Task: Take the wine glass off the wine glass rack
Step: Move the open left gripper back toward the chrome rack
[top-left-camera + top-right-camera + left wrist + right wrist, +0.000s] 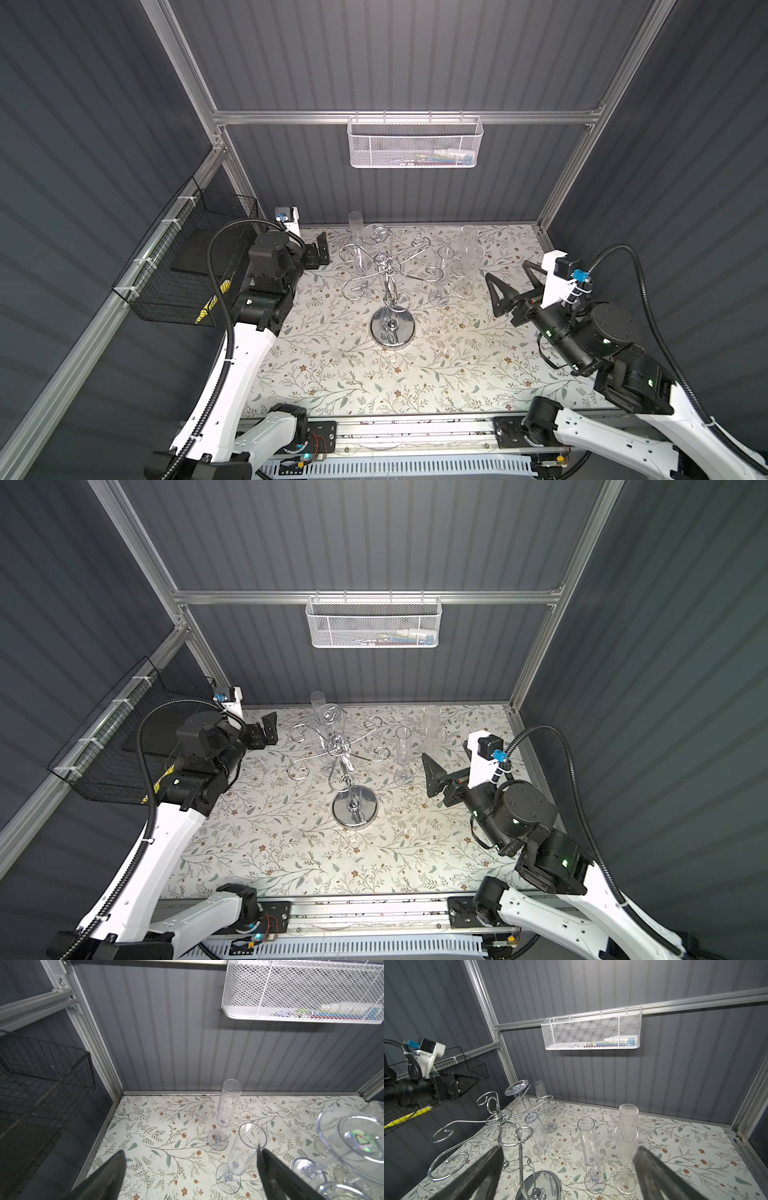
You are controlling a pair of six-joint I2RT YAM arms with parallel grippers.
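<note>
The wine glass is hanging upside down from the rack's back arm, and my left gripper needs to close on the foot's edge point(372, 230) point(322, 1127) of that glass.
The chrome wine glass rack point(392, 328) point(354, 808) stands mid-table on its round mirror base, its curled arms spread out. One clear wine glass point(376, 234) point(328, 715) point(536, 1128) hangs upside down from a back arm, foot uppermost. My left gripper point(318, 251) point(191, 1150) hovers open to the left of the rack, level with its arms, with nothing between its fingers. My right gripper point(509, 276) point(569, 1150) is open to the right of the rack, pointing towards it and holding nothing.
Several clear flutes stand upright on the flowered table point(332, 374): two behind the rack point(355, 220), towards the left, one right of it point(444, 270), two stacked-looking ones further right point(469, 249). A white mesh basket point(415, 143) hangs on the back rail. A black wire basket point(187, 266) is on the left wall.
</note>
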